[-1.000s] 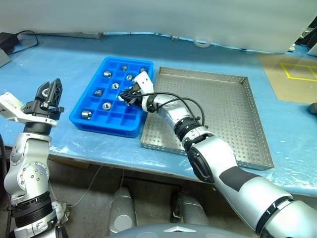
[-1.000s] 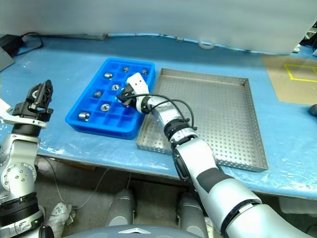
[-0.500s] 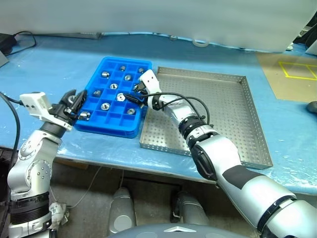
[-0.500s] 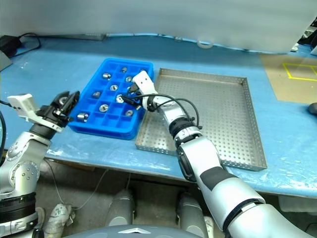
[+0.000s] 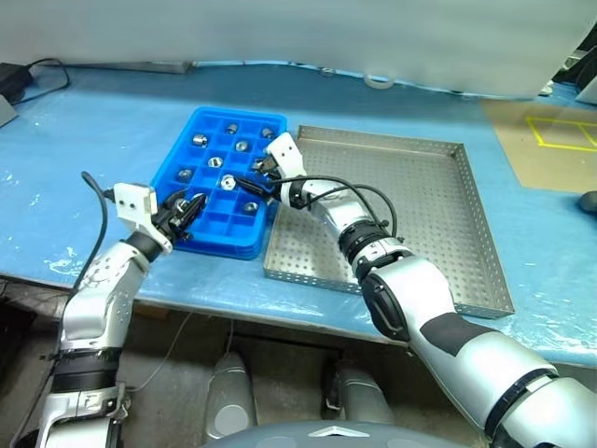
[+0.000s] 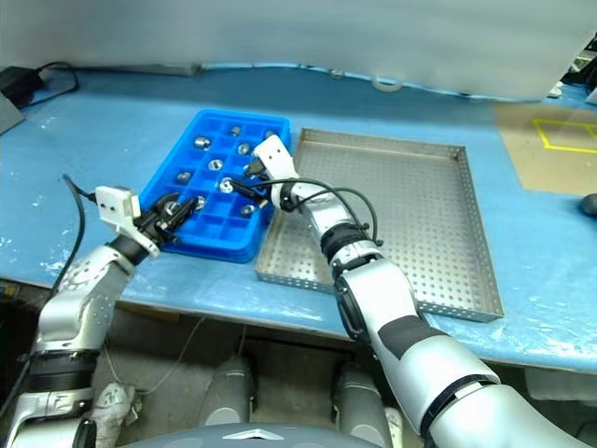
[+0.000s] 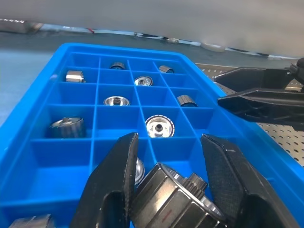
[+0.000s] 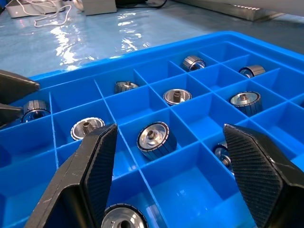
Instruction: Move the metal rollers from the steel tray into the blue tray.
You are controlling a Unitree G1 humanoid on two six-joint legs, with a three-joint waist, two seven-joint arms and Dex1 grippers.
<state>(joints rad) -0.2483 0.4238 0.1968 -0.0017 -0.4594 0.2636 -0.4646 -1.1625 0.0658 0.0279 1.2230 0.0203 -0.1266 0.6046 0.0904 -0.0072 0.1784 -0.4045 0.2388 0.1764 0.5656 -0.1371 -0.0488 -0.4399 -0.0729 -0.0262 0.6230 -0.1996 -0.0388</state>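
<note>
Next, my left gripper lets go of the metal roller in the blue tray's front-row section (image 5: 215, 227), beside the corner section that is near the steel tray.
The blue tray (image 5: 200, 119) holds several metal rollers (image 5: 241, 146) in its square compartments, seen close in the right wrist view (image 8: 153, 137). My left gripper (image 5: 190, 205) hovers at the tray's near-left corner, shut on a metal roller (image 7: 171, 204). Over the tray's right side, next to the steel tray (image 5: 420, 205), my right gripper (image 5: 257, 175) is open with nothing between its fingers (image 8: 97, 161). No roller shows on the steel tray's perforated floor.
Both trays lie on a blue-covered table whose front edge (image 5: 308, 313) runs just below them. A white tape roll (image 5: 378, 82) and a black cable (image 5: 42, 67) lie at the back. A brown area with yellow lines (image 5: 560, 140) is at the far right.
My left arm swung down and rightward, bringing its roller from over the table's left side to the blue tray's near-left corner. The right gripper opened over the tray.
</note>
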